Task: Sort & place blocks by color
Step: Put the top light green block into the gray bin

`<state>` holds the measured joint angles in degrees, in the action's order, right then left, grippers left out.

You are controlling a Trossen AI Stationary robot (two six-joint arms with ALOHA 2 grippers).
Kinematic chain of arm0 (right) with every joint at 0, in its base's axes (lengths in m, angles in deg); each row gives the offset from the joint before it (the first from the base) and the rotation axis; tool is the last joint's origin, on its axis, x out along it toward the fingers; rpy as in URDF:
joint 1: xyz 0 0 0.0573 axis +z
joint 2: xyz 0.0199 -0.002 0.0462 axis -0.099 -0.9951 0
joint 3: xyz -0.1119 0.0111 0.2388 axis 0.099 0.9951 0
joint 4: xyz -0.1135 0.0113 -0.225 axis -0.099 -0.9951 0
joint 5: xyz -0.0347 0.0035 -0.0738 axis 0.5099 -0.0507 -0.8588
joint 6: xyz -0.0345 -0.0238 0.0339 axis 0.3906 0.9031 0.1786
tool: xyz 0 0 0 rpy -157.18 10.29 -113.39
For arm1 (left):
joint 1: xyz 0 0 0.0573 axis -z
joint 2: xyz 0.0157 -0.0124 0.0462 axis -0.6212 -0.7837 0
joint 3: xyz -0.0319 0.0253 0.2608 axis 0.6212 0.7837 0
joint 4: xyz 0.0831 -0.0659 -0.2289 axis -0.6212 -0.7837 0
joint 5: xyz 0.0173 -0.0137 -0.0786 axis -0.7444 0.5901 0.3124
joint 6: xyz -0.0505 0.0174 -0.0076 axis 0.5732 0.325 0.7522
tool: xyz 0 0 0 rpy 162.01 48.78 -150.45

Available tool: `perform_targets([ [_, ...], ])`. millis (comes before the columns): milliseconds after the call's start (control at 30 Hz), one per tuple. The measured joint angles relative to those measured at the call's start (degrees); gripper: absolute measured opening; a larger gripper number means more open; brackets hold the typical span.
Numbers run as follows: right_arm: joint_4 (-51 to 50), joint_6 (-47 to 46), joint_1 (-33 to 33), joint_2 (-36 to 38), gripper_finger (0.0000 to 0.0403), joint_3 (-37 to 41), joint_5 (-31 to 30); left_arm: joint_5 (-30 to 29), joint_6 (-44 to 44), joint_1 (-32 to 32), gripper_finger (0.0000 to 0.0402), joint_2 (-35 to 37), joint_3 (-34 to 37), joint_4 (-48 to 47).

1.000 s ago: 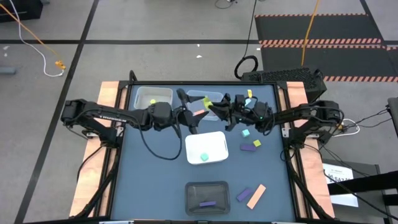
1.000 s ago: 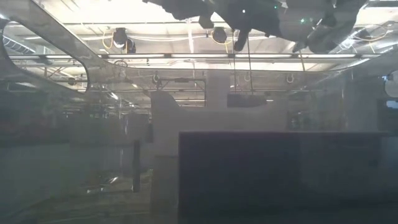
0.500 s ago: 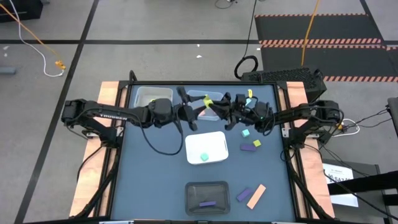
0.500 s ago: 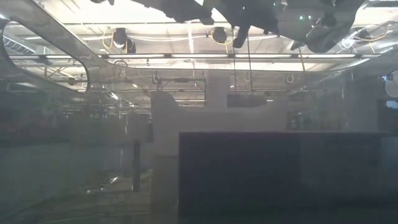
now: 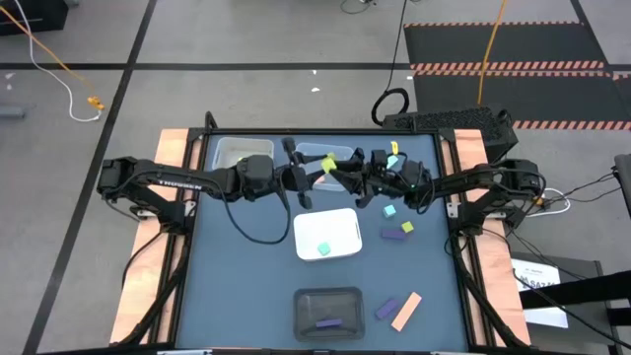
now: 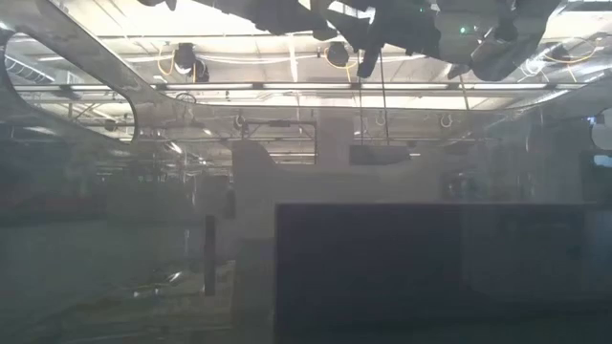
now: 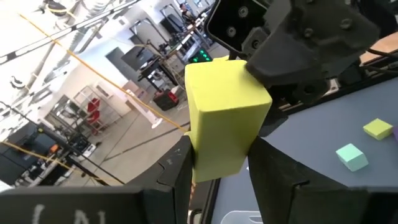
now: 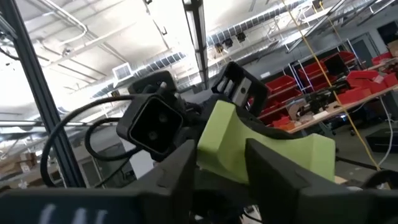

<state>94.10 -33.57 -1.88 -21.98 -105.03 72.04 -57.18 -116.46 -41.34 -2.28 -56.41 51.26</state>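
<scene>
Next, I let go of the yellow-green block with my left gripper in the clear tray at the table's far corner (image 5: 240, 160), near its middle.
A yellow-green block (image 5: 328, 161) hangs in the air over the far clear tray (image 5: 340, 182), between my two grippers. My left gripper (image 5: 317, 169) comes from the table's left and is shut on the block (image 7: 227, 112). My right gripper (image 5: 344, 171) comes from the right and is open. Its fingers (image 8: 267, 163) stand on either side of the block's other end (image 8: 233, 149). Loose on the table lie a mint cube (image 5: 389, 210), a purple block (image 5: 395, 233), a yellow-green cube (image 5: 407, 227), a purple bar (image 5: 385, 309) and an orange bar (image 5: 406, 311). My left gripper pinches the block's end nearest it (image 7: 217, 158) between its two fingers, which lie about level and point toward the table's right. The rest of the block sticks out past the fingertips, clear of the tray and the table. Whether my right gripper touches the block, I cannot tell.
A white tray (image 5: 340, 222) in the middle holds a mint cube (image 5: 323, 248). A dark tray (image 5: 306, 301) near the front holds a purple bar (image 5: 328, 321). A second clear tray (image 5: 245, 151) stands at the far left. Both arms meet over the far middle.
My left gripper has stayed about in place and closed on the yellow-green block, which has stayed in the air over the far clear tray. My right gripper has kept its place.
</scene>
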Motion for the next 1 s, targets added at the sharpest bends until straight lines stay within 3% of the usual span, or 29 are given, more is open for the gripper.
perform_targets([
  [200,-3.9,0.0,-1.0,1.4,0.0186,0.0,0.4,-0.3,0.8,0.0,0.0129,0.0,0.0,-0.1],
  [433,-6.2,4.4,-2.2,2.7,0.0210,0.1,0.2,-1.5,1.5,0.0,0.0129,0.0,0.0,-0.9],
  [900,-41.3,15.9,-7.8,21.1,0.0224,0.2,-1.1,-8.8,1.8,0.0,0.0129,0.1,0.0,-0.8],
  [1000,-50.7,16.9,-7.8,23.8,0.0224,0.2,-5.4,-9.6,1.3,0.0,0.0129,0.1,-0.1,0.3],
])
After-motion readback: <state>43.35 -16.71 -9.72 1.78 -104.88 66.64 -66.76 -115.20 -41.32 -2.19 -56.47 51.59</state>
